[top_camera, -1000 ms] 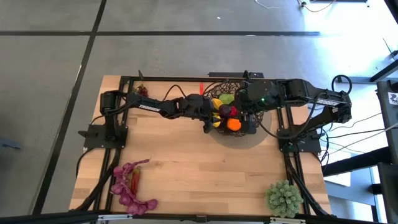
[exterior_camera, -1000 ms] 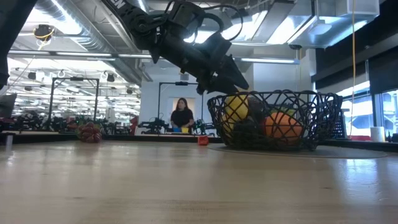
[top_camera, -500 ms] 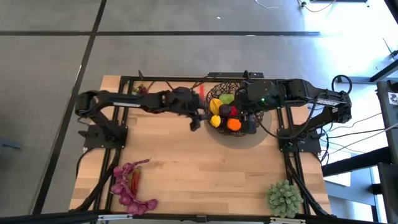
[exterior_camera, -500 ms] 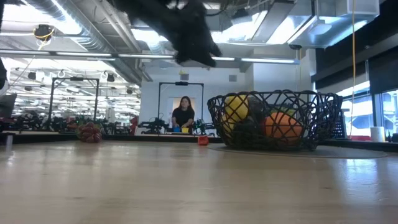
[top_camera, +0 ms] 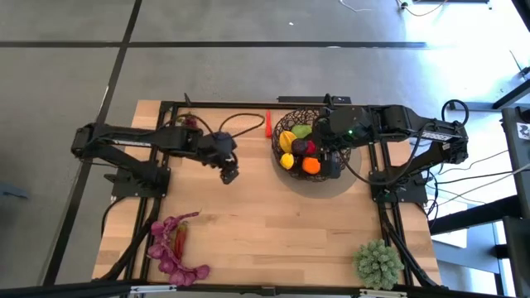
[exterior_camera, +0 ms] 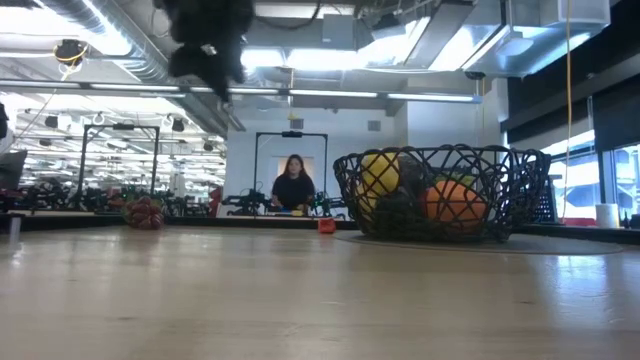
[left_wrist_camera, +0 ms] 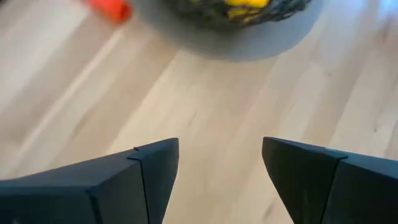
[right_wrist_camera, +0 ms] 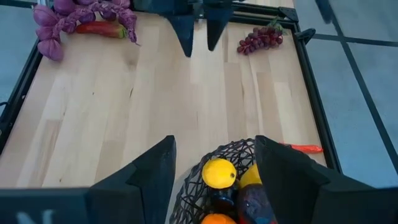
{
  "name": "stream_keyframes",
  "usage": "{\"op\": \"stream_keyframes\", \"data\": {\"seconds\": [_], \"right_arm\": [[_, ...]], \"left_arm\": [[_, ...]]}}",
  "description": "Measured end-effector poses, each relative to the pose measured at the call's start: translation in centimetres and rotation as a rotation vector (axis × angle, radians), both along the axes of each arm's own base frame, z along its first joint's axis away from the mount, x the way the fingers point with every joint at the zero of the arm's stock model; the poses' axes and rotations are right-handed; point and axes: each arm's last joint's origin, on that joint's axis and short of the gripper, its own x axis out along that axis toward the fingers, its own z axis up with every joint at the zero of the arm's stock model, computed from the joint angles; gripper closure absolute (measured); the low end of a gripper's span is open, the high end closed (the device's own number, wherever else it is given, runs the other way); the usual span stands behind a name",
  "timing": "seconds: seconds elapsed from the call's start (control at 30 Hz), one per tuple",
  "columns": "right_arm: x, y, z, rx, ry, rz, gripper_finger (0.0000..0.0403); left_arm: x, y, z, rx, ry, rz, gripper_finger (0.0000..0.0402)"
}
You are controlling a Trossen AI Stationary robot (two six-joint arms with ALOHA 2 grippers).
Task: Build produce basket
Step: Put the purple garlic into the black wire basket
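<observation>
Next, my left gripper goes next to the purple onion bunch beside the second red chilli and closes on the bunch's braided stem (top_camera: 184,217).
The dark open-weave basket (top_camera: 300,147) stands at the table's far right and holds a lemon (right_wrist_camera: 217,173), an orange (exterior_camera: 455,205) and other fruit. My right gripper (top_camera: 325,153) hangs open over the basket, its fingers (right_wrist_camera: 163,171) on either side of the rim and touching nothing I can see. My left gripper (top_camera: 230,174) is open and empty, high above bare table left of the basket. It also shows in the low view (exterior_camera: 205,45). A red chilli (top_camera: 267,124) lies beside the basket, and purple grapes (top_camera: 189,122) lie at the far left.
A string of purple onions with a second red chilli (top_camera: 174,244) lies at the near left corner. A spiky pale green plant ball (top_camera: 379,263) sits at the near right corner. The black frame rails (top_camera: 166,106) run along the table's edges. A person (exterior_camera: 292,185) stands in the room behind.
My left gripper has drawn away from the basket's left rim toward the table's left edge and has risen well above the table. The basket and its fruit have stayed in place.
</observation>
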Motion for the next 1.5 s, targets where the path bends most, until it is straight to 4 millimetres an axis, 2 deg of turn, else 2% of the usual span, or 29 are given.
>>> {"op": "stream_keyframes", "data": {"seconds": [0.1,0.23,0.5,0.7,0.83,1.07,1.5], "right_arm": [[0.1,0.0,0.1,0.003,-0.009,-0.002,0.0188],[0.1,0.0,0.2,0.053,-0.027,-0.042,0.0188],[0.2,0.0,0.2,0.102,-0.042,-0.084,0.0188],[0.2,0.0,0.2,0.114,-0.043,-0.094,0.0188],[0.3,0.1,0.2,0.157,-0.040,-0.099,0.0188],[0.6,0.6,-0.1,0.174,-0.014,0.119,0.0188],[1.1,0.6,-0.3,0.176,-0.006,0.115,0.0188]], "left_arm": [[-1.7,-0.4,-0.1,-0.067,0.084,0.061,0.0183],[-3.7,-1.9,-0.2,-0.112,0.206,0.056,0.0183],[-6.1,-6.0,-0.8,-0.209,0.408,-0.032,0.0183],[-7.3,-8.5,-1.8,-0.300,0.489,-0.037,0.0184],[-8.2,-9.7,-3.7,-0.312,0.543,0.004,0.0183],[-8.7,-11.0,-7.1,-0.359,0.544,-0.040,0.0184],[-9.4,-12.0,-11.1,-0.398,0.522,-0.090,0.0182]]}}
